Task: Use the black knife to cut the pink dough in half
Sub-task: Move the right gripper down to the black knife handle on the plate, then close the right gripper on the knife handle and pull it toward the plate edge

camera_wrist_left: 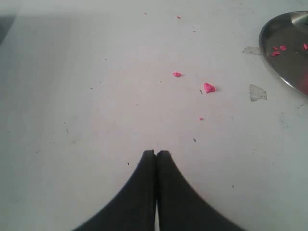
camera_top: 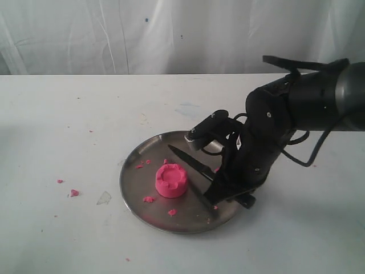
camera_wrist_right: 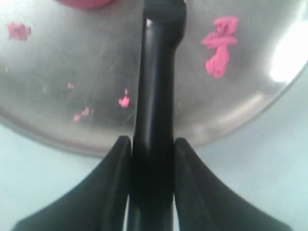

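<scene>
The black knife's handle is held too near the blade, so my right gripper will open and regrip nearer its butt end (camera_top: 247, 200) before lifting.
The pink dough (camera_top: 171, 181) is a thick round puck with a dented top, lying whole on the steel plate (camera_top: 134, 191). The black knife (camera_top: 187, 159) is held over the plate just right of the dough, its tip pointing to the back left. My right gripper (camera_top: 219, 188) is low over the plate's right rim. In the right wrist view, the right gripper (camera_wrist_right: 152, 142) is shut on the knife's handle (camera_wrist_right: 156, 72), one finger pressed on each side. A sliver of the dough (camera_wrist_right: 84, 4) shows at that frame's edge. My left gripper (camera_wrist_left: 157, 153) is shut and empty above bare table.
Pink crumbs (camera_top: 148, 199) are scattered on the plate, and more crumbs (camera_top: 74, 193) lie on the white table to its left. A small clear scrap (camera_top: 104, 198) sits beside the plate. The plate's rim (camera_wrist_left: 288, 53) shows in the left wrist view, with a crumb (camera_wrist_left: 209, 87) near it.
</scene>
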`<state>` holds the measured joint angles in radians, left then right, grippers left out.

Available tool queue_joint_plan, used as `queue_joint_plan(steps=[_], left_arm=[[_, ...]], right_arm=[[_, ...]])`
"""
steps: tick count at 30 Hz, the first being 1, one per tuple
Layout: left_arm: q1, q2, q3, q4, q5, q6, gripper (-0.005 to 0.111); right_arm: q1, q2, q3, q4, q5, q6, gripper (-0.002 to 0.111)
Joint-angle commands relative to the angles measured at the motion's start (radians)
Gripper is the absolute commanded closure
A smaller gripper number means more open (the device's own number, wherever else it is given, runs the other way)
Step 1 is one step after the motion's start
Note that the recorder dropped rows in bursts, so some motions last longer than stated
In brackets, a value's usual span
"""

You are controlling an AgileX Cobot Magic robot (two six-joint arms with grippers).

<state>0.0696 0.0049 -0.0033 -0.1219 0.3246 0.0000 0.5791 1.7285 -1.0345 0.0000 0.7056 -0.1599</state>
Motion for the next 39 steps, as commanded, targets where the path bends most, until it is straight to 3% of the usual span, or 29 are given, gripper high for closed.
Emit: queue_joint_plan(steps=[1, 8, 15, 19, 25, 30, 33, 35, 39], left_arm=[[0.0, -0.005, 0.003, -0.001, 0.005, 0.0, 0.107], [0.0, -0.005, 0.003, -0.001, 0.005, 0.0, 0.107], [0.0, -0.005, 0.003, -0.001, 0.005, 0.0, 0.107], [0.0, -0.005, 0.003, -0.001, 0.005, 0.0, 0.107], [0.0, -0.005, 0.003, -0.001, 0.005, 0.0, 0.107], [0.0, -0.005, 0.003, -0.001, 0.005, 0.0, 0.107], [0.0, -0.005, 0.003, -0.001, 0.005, 0.0, 0.107], [0.0, -0.005, 0.003, -0.001, 0.005, 0.0, 0.107], [0.0, -0.005, 0.003, -0.001, 0.005, 0.0, 0.107]], right_arm=[[0.0, -0.044, 0.013, -0.013, 0.171, 0.033, 0.108], [0.0, -0.04, 0.101, -0.019, 0.062, 0.031, 0.106], [0.0, -0.04, 0.109, -0.026, 0.035, 0.033, 0.072], [0.0, -0.04, 0.116, -0.026, 0.021, 0.033, 0.061], [0.0, -0.04, 0.109, -0.026, 0.017, 0.033, 0.058], [0.002, -0.131, 0.037, 0.0, 0.18, 0.033, 0.058], [0.071, -0.227, 0.065, 0.018, 0.205, 0.025, 0.058], [0.151, -0.263, 0.115, -0.09, 0.15, 0.07, 0.058], [0.314, -0.22, 0.185, -0.527, 0.155, 0.441, 0.059]])
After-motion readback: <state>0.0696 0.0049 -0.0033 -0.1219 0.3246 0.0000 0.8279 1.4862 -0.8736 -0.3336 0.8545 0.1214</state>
